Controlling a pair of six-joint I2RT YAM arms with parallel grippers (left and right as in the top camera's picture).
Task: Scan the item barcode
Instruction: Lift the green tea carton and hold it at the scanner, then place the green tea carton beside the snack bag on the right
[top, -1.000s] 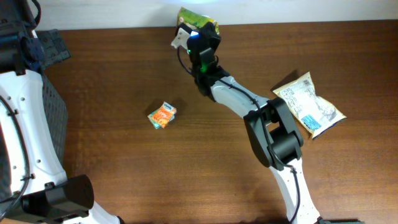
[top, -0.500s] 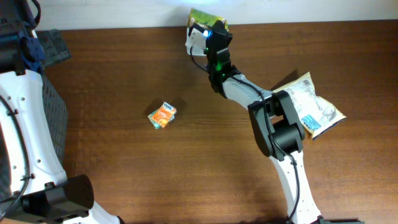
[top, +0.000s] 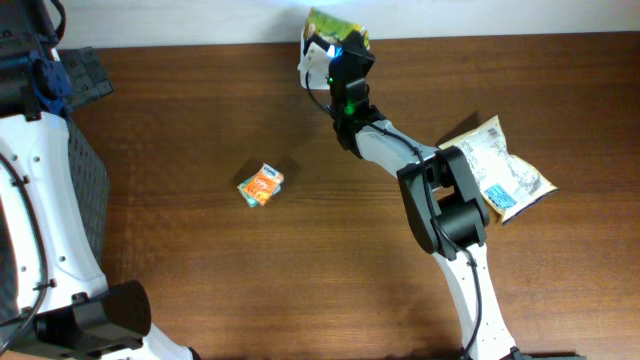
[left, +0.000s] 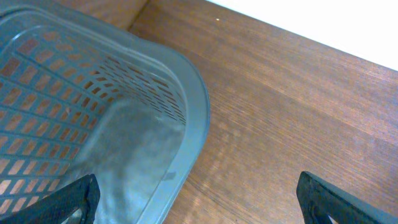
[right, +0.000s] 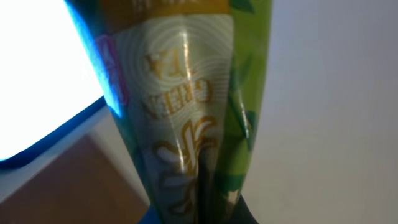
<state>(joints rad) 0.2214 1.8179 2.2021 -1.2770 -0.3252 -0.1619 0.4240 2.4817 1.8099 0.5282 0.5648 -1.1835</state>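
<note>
Next, my right gripper sets the tea packet down beside the beige pouch (top: 438, 166), on the side that faces the orange packet.
The item is a green and gold tea packet (top: 333, 23), held up at the far edge of the table. My right gripper (top: 338, 50) is shut on its lower end. In the right wrist view the packet (right: 193, 118) fills the middle of the frame, with "GREEN TEA" lettering upside down, and it runs down between the fingers of the right gripper (right: 200, 214). No barcode shows on this face. My left gripper (left: 202, 202) stands wide open over the rim of a grey mesh basket (left: 194, 93), with nothing between its fingers.
A small orange packet (top: 261, 185) lies left of the table's centre. A beige printed pouch (top: 497, 167) lies at the right, beside the right arm's elbow. The basket (top: 88, 185) sits at the left edge. A bright white shape with a blue edge (right: 37, 74) glows left of the packet.
One second ago the right gripper and the packet were a little farther left and nearer; they moved right and toward the far edge. Over the last half second they have hardly moved.
</note>
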